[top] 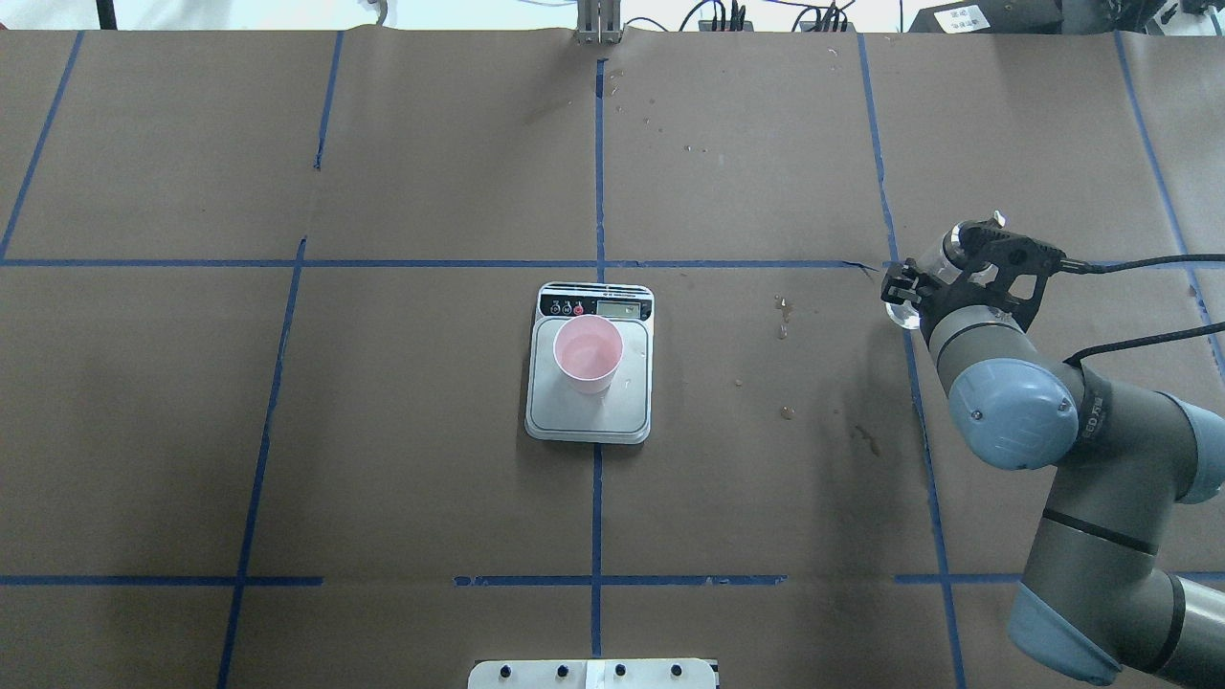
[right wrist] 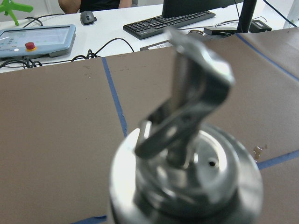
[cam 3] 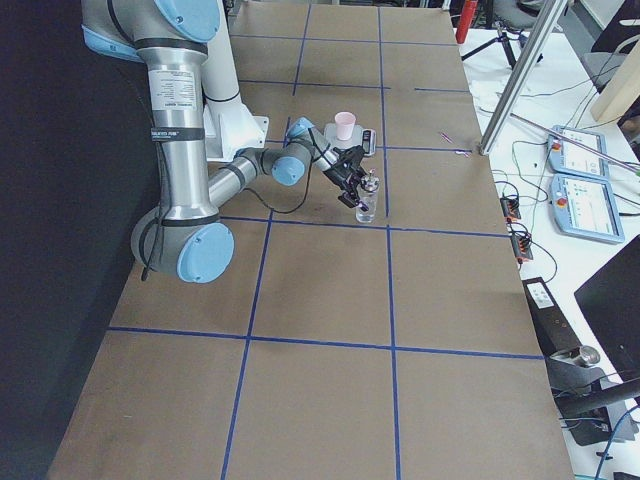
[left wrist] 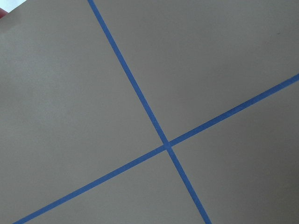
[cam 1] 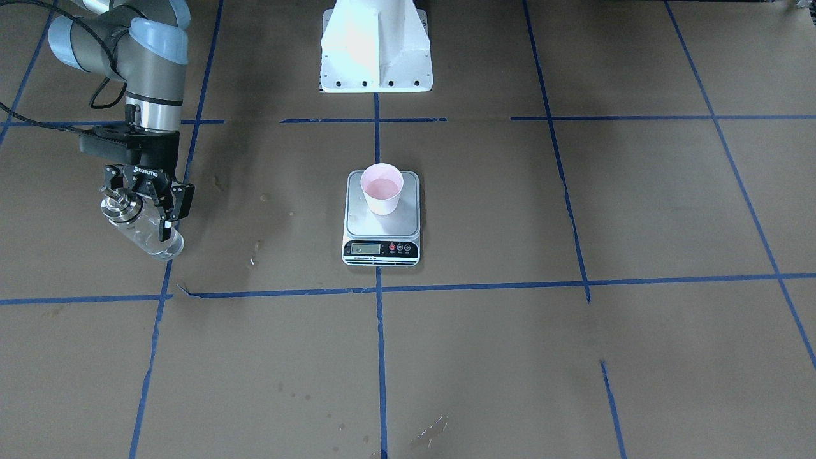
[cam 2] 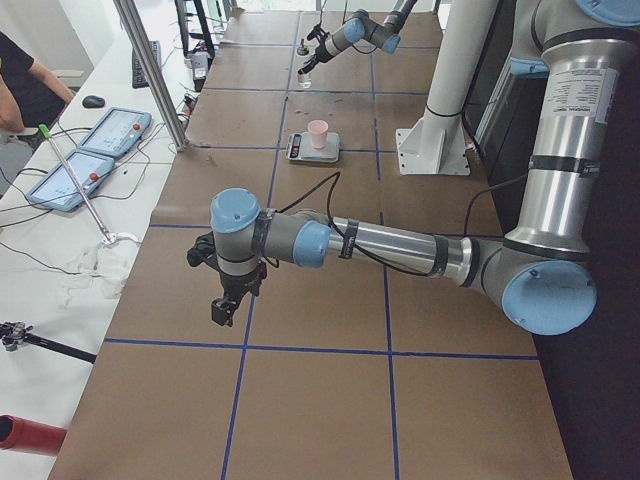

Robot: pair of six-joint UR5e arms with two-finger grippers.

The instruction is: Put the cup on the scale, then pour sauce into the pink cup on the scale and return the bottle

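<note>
Next, I set the clear glass bottle on the blue tape line (cam 1: 180, 229) between the tape crossings using my right gripper.
The pale pink cup (cam 1: 382, 189) stands upright on the silver platform of the scale (cam 1: 358, 221) at the table's middle; the overhead view shows the cup (top: 588, 352) on the scale (top: 565, 413) too. Well off to the robot's right, my right gripper (cam 1: 137, 213) is shut on the clear glass bottle (cam 1: 148, 234), whose base is at or just above the paper (cam 3: 366, 207). Its silver cap and spout (right wrist: 187, 172) fill the right wrist view. I cannot make out the sauce. My left gripper (cam 2: 224, 312) hangs over bare paper far to the left; I cannot tell whether it is open or shut.
The white robot base (cam 1: 376, 51) stands behind the scale. Small wet spots (top: 783, 316) mark the paper between scale and bottle. Beyond the table's edge are a keyboard (right wrist: 168, 21), control pendants (cam 3: 580, 195) and a seated person (cam 2: 20, 85).
</note>
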